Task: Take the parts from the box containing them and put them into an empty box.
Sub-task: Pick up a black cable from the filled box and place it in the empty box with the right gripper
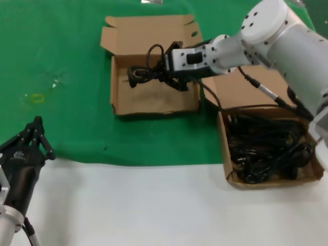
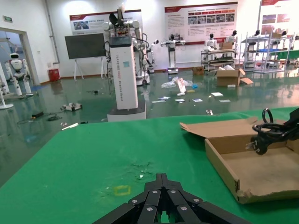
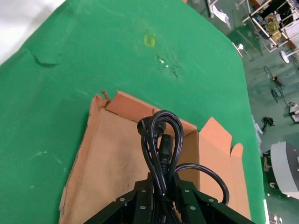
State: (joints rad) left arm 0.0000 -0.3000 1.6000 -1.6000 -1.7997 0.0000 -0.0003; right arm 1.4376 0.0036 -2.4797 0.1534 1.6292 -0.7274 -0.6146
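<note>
The empty box's bare bottom (image 1: 158, 91) has a near half. Next, my right gripper lets go of the black power cord on that half.
My right gripper (image 1: 165, 73) is shut on a looped black power cord (image 1: 139, 74) and holds it over the wide, short empty box (image 1: 148, 101) at the back middle. In the right wrist view the cord (image 3: 160, 135) sticks out from between the shut fingers (image 3: 140, 198), above the box's bare floor (image 3: 112, 158). The squarish box (image 1: 224, 148) at the right holds several more black cords (image 1: 266, 151). My left gripper (image 1: 37, 125) is parked at the near left, shut and empty; it also shows in the left wrist view (image 2: 162, 177).
Green mat (image 1: 56, 61) covers the far half of the table and a white surface (image 1: 154, 205) the near half. The empty box's lid (image 1: 148, 28) lies flat behind it. The left wrist view shows the empty box (image 2: 261, 175) and the held cord (image 2: 265, 133) over it.
</note>
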